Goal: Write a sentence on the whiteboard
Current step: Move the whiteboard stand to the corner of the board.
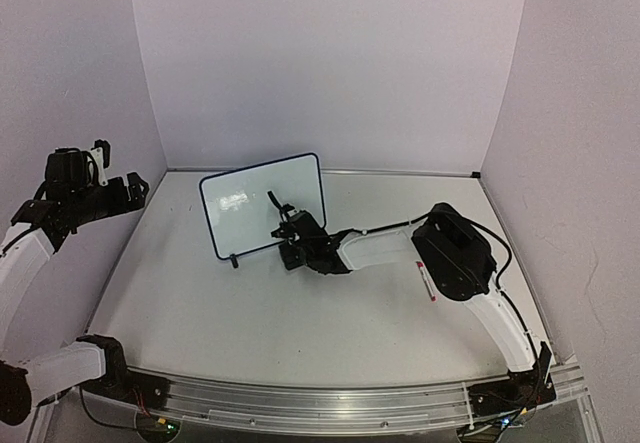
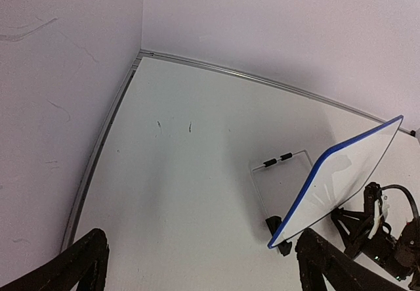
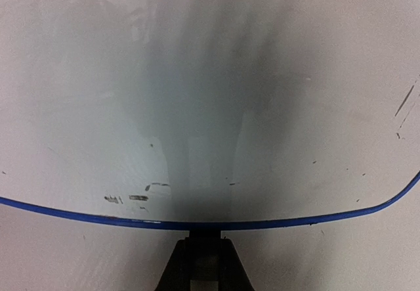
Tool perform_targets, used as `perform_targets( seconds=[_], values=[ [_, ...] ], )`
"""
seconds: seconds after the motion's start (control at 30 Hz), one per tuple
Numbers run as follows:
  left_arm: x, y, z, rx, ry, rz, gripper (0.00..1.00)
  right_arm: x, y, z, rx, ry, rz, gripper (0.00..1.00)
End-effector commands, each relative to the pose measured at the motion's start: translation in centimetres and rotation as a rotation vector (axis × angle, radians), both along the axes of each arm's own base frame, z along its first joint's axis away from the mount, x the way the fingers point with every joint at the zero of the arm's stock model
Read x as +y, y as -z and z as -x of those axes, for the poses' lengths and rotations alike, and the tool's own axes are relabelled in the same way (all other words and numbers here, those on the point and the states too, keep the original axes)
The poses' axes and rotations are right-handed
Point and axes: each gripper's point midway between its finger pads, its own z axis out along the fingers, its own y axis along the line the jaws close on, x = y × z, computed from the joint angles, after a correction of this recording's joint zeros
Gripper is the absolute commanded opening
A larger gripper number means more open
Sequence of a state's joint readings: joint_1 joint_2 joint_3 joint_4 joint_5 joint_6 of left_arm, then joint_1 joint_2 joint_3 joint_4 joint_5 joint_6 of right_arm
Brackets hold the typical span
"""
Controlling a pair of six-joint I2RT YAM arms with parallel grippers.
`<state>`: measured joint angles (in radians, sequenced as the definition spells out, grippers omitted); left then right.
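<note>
My right gripper is going to set the whiteboard, which now stands upright at mid-table, on the table. It will let go of it there, a little closer to the red pen (image 1: 305,272) and the metal rail.
The whiteboard (image 1: 262,203) stands upright at mid-table on black feet, blue-framed. It also shows in the left wrist view (image 2: 341,179) and fills the right wrist view (image 3: 210,94). Its face carries only a few short dark smudges (image 3: 128,198) near the bottom edge; no sentence shows. My right gripper (image 1: 288,231) is low in front of the board's right half, its fingers closed on a black foot (image 3: 207,265) just under the frame. It grips one of the board's black feet. My left gripper (image 1: 130,191) is raised at the far left, open and empty (image 2: 200,265).
A wire stand leg with two black sleeves (image 2: 282,159) lies on the table behind the board. White walls close the left, back and right sides. A metal rail (image 1: 330,403) runs along the near edge.
</note>
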<state>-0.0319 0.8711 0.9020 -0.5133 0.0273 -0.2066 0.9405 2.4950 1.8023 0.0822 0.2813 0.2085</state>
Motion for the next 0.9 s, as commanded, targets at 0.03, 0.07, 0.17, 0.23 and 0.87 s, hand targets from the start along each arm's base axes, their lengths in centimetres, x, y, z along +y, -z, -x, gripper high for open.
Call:
perform_targets(
  seconds=[0.03, 0.07, 0.17, 0.23, 0.87],
  values=[
    [-0.1, -1.5, -0.1, -0.053, 0.007, -0.004, 1.0, -3.2, -3.3, 0.6, -0.081, 0.095, 0.058, 0.0],
    [-0.1, -1.6, -0.1, -0.054, 0.007, -0.004, 1.0, -3.4, -3.5, 0.9, -0.086, 0.097, 0.067, 0.0],
    [-0.1, -1.6, -0.1, -0.055, 0.007, -0.004, 1.0, -4.9, -3.2, 2.0, -0.106, 0.115, 0.126, 0.0],
    [-0.1, -1.5, -0.1, -0.054, 0.006, -0.002, 1.0, -6.6, -3.3, 3.0, -0.131, 0.147, 0.173, 0.0],
    [-0.9, -0.9, -0.5, -0.035, 0.047, 0.021, 1.0, -12.1, -1.3, 8.4, -0.038, 0.258, 0.125, 0.08]
  ],
)
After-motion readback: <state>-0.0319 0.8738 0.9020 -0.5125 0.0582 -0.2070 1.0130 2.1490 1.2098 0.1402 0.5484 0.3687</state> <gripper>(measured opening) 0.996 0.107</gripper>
